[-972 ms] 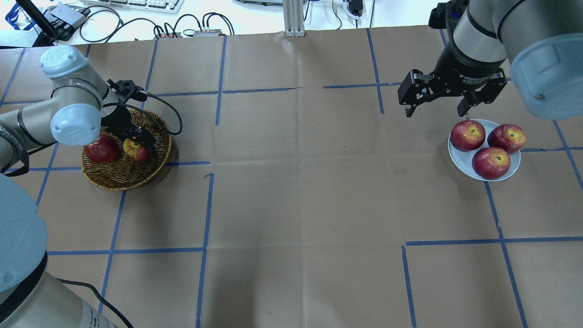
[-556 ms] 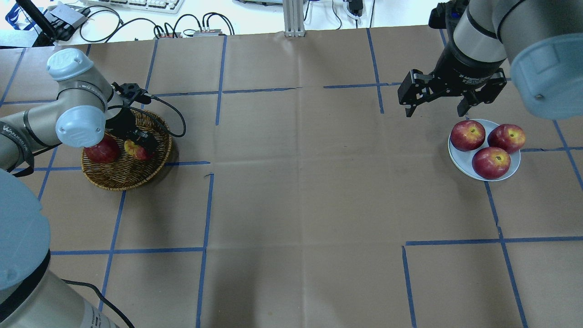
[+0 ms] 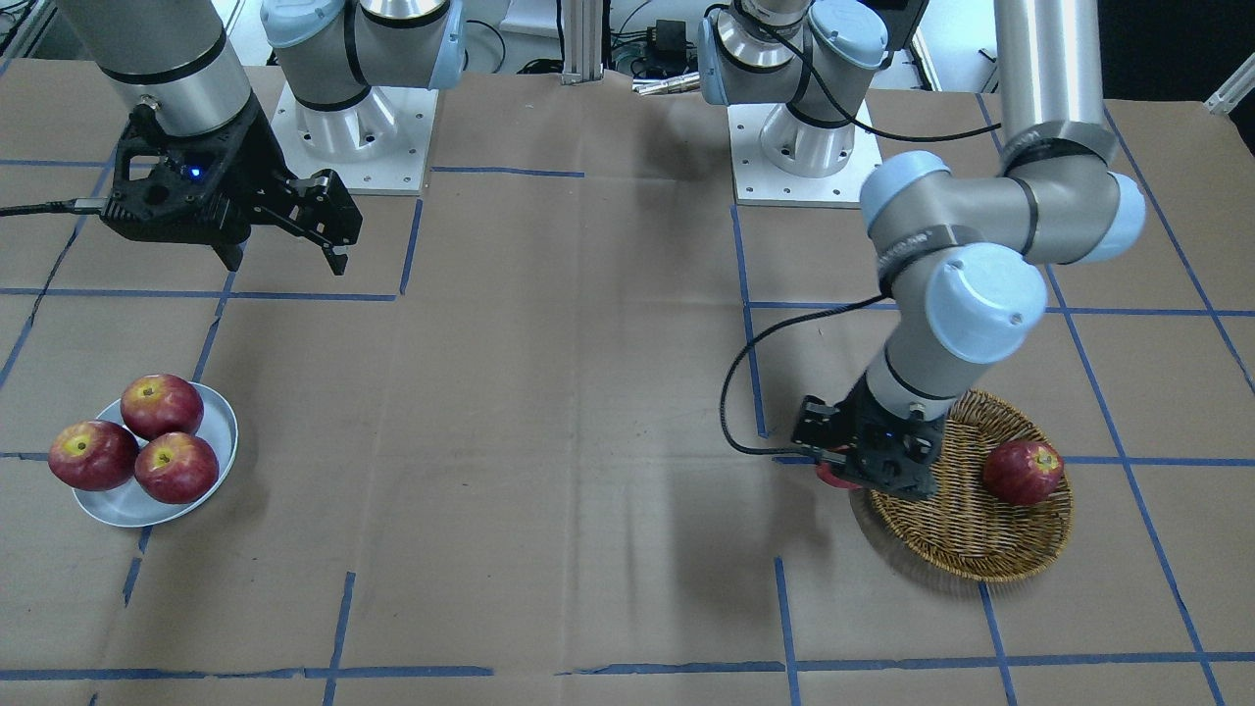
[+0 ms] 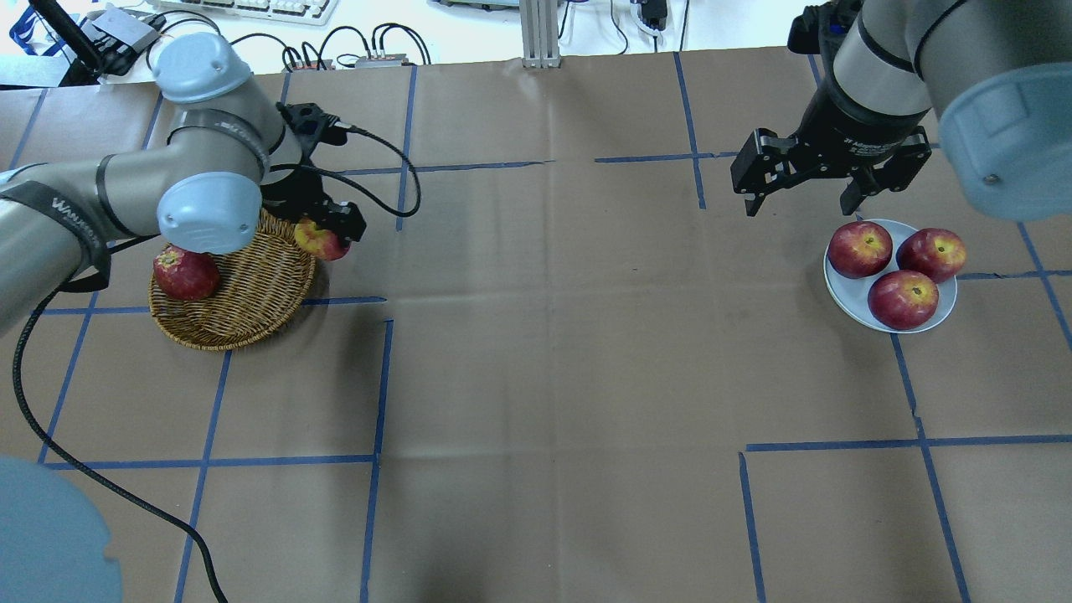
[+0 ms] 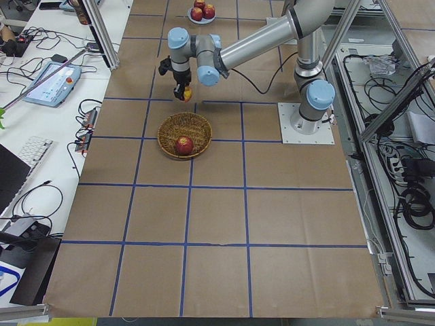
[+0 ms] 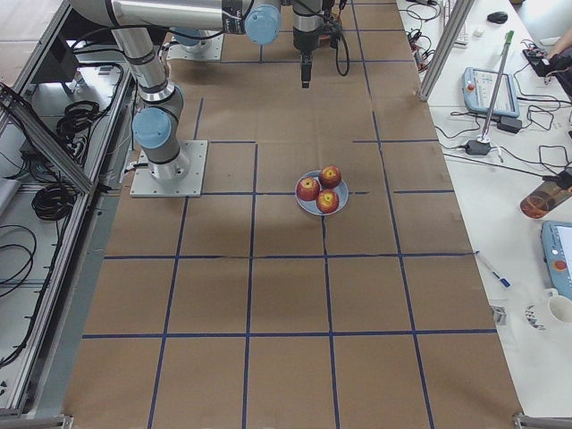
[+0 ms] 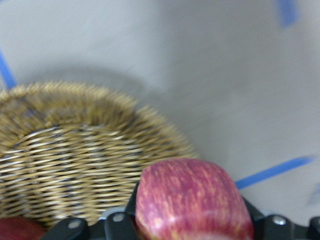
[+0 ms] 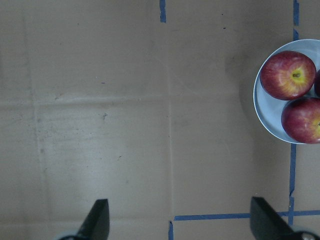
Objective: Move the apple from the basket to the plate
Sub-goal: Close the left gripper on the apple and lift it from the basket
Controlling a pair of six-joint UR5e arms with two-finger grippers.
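Observation:
The robot's left gripper will release the pinkish-red apple on the bare brown table cover [image 3: 579, 453] between the plate and the basket.
My left gripper [image 4: 329, 232] is shut on the pinkish-red streaked apple [image 4: 315, 241] and holds it in the air over the wicker basket's [image 4: 239, 314] right rim. The left wrist view shows the apple [image 7: 192, 200] between the jaws, with the basket [image 7: 75, 135] below. In the front view the apple [image 3: 831, 477] is mostly hidden behind the gripper. My right gripper [image 4: 801, 205] is open and empty, hovering just to the far left of the pale plate [image 4: 844, 293].
A darker red apple [image 4: 186, 272] lies in the basket's left part. Three red apples [image 4: 903, 299] fill the plate. Blue tape lines cross the brown paper table cover. Cables and a keyboard lie beyond the far edge.
My left gripper has lifted the streaked apple out of the basket and carried it up and to the right, past the rim. The right arm has not moved.

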